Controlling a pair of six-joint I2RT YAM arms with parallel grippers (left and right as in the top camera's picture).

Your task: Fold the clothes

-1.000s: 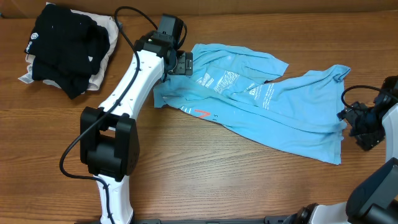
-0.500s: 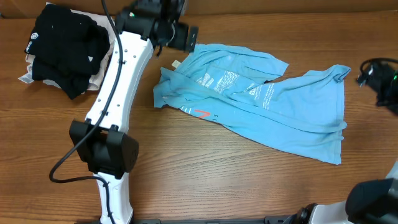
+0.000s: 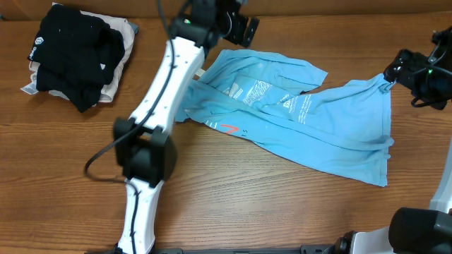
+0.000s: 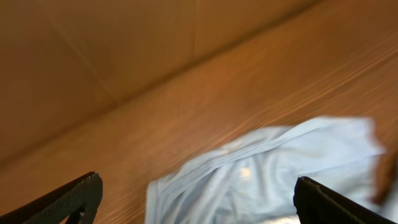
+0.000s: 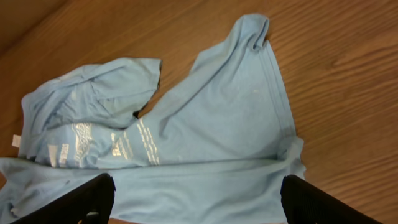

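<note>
The end of the far-side sleeve [image 4: 368, 142] on the sky-blue T-shirt, beyond the white lettering, is the next place my left gripper will go to and close on.
The sky-blue T-shirt [image 3: 304, 120] lies crumpled across the middle and right of the wooden table, white lettering and a red mark showing. It also shows in the right wrist view [image 5: 205, 124] and, blurred, in the left wrist view [image 4: 267, 168]. My left gripper [image 3: 244, 29] hovers above the shirt's far left edge, open and empty, its fingertips wide apart at the frame's bottom in the left wrist view [image 4: 199, 199]. My right gripper [image 3: 397, 67] is open and empty by the shirt's far right corner, with the fabric between its fingertips in the right wrist view [image 5: 199, 199].
A black garment with a small white logo [image 3: 70, 53] lies on a beige cloth [image 3: 120, 60] at the table's far left corner. The left arm [image 3: 162, 92] stretches over the table's left half. A brown wall runs along the far edge.
My left gripper has risen and swung right toward the back. My right gripper has moved from the shirt's near right side up to its far right corner.
</note>
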